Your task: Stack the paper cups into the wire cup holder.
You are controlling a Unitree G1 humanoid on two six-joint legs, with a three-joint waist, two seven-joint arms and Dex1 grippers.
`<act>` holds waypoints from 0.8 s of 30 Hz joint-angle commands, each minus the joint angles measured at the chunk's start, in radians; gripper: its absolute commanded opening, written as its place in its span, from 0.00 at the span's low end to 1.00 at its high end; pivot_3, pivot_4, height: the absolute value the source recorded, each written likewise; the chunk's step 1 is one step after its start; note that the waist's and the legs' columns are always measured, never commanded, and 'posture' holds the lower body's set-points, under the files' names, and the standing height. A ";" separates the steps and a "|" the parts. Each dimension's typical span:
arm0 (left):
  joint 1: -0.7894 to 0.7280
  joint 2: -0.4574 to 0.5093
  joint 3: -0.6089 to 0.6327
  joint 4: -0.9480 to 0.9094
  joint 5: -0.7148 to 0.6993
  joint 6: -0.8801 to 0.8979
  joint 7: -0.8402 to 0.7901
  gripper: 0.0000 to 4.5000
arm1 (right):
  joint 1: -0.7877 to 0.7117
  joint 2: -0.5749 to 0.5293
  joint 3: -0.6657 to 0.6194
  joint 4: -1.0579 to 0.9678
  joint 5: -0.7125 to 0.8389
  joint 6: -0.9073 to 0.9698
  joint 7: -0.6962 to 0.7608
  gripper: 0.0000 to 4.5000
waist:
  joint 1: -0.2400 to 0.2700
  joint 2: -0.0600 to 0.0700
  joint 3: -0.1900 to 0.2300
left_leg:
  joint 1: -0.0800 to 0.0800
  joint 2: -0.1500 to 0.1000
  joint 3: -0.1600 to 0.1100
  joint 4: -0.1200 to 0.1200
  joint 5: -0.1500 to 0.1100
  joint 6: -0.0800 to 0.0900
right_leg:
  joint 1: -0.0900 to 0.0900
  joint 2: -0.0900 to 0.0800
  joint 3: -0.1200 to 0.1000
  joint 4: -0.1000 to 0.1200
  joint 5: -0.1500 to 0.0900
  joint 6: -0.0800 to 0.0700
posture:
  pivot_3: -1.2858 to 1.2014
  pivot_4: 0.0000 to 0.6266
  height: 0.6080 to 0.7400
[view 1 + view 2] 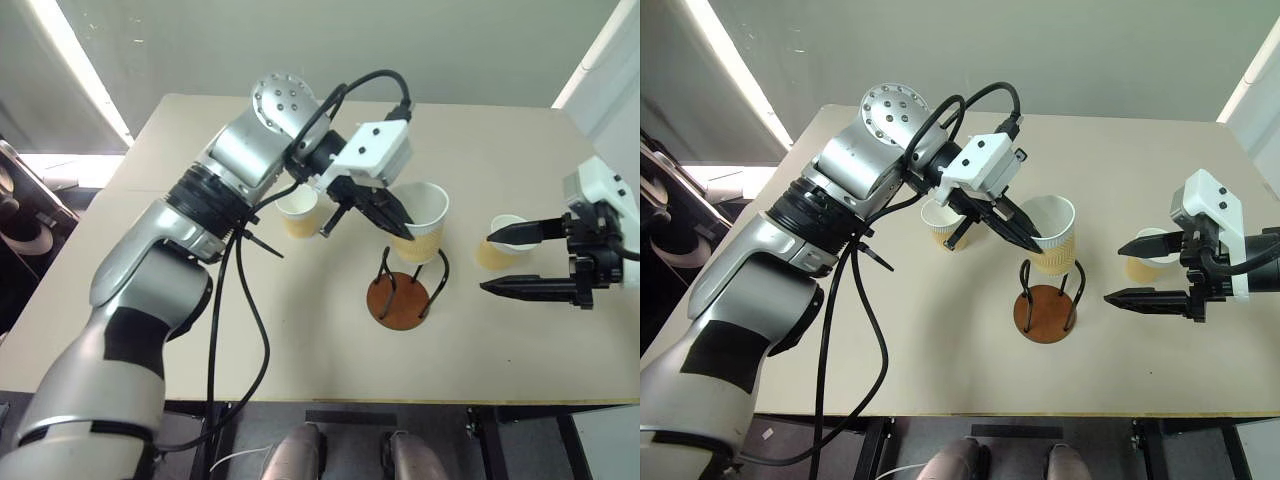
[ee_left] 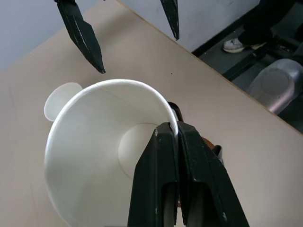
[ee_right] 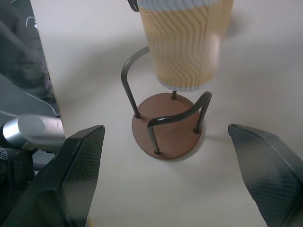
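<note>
The robot's right gripper should next go to the near rim [image 1: 514,249] of the paper cup standing beside it and close there, with one finger inside.
My left gripper [image 1: 404,231] is shut on the rim of a tan paper cup [image 1: 421,222], one finger inside and one outside. It holds the cup upright, slightly tilted, just above the wire cup holder [image 1: 398,298], a brown disc with two black wire loops. In the left wrist view the fingers [image 2: 165,156] pinch the white rim of that cup [image 2: 90,156]. A second cup [image 1: 297,212] stands on the table behind the left hand. A third cup [image 1: 499,245] stands at the right. Beside it, toward the holder, my right gripper [image 1: 487,262] is open and holds nothing.
The beige table [image 1: 300,340] ends just in front of the holder and reaches far back behind my right hand. A person's shoe [image 2: 234,45] rests on the floor beyond the table edge. Dark equipment [image 1: 20,215] stands off the table's left side.
</note>
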State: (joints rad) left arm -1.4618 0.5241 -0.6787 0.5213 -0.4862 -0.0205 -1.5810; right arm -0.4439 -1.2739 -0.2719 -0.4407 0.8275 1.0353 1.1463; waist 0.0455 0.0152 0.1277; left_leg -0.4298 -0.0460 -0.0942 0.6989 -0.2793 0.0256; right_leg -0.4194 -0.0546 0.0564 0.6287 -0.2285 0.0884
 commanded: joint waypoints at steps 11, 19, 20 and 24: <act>-0.008 0.020 -0.074 -0.104 -0.045 0.012 -0.033 0.53 | 0.015 -0.044 -0.048 -0.008 -0.019 -0.040 -0.010 0.97 | 0.004 0.000 0.000 | 0.000 0.000 0.000 0.000 0.000 0.000 | 0.000 0.000 0.000 0.000 0.000 0.000 | 0.52 0.24 1.00; 0.007 -0.045 0.016 -0.045 0.001 0.026 -0.028 0.99 | 0.012 -0.048 -0.005 0.031 -0.086 -0.119 -0.013 0.97 | 0.007 0.000 0.000 | 0.000 0.000 0.000 0.001 0.000 0.000 | 0.000 0.000 0.000 0.000 0.000 0.000 | 0.52 0.24 1.00; 0.006 -0.059 0.053 -0.027 0.003 0.044 -0.021 0.99 | 0.009 -0.048 0.010 0.041 -0.106 -0.139 -0.013 0.97 | 0.008 0.000 0.000 | 0.000 0.000 0.000 0.001 0.000 0.000 | 0.000 0.000 0.000 0.001 0.000 0.000 | 0.52 0.24 1.00; 0.013 -0.064 0.187 -0.011 0.004 0.132 0.018 0.99 | -0.031 -0.034 0.075 0.093 -0.179 -0.215 -0.015 0.97 | 0.007 0.000 0.000 | 0.000 0.000 0.001 0.002 0.000 0.000 | 0.000 0.000 0.000 0.002 0.001 0.001 | 0.52 0.24 1.00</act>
State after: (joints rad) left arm -1.4401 0.4498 -0.5696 0.5152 -0.4767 0.0797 -1.5698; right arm -0.4476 -1.3009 -0.2026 -0.3640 0.6842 0.8619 1.1366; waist 0.0523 0.0151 0.1278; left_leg -0.4299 -0.0456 -0.0933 0.7004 -0.2792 0.0259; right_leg -0.4196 -0.0546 0.0566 0.6308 -0.2280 0.0893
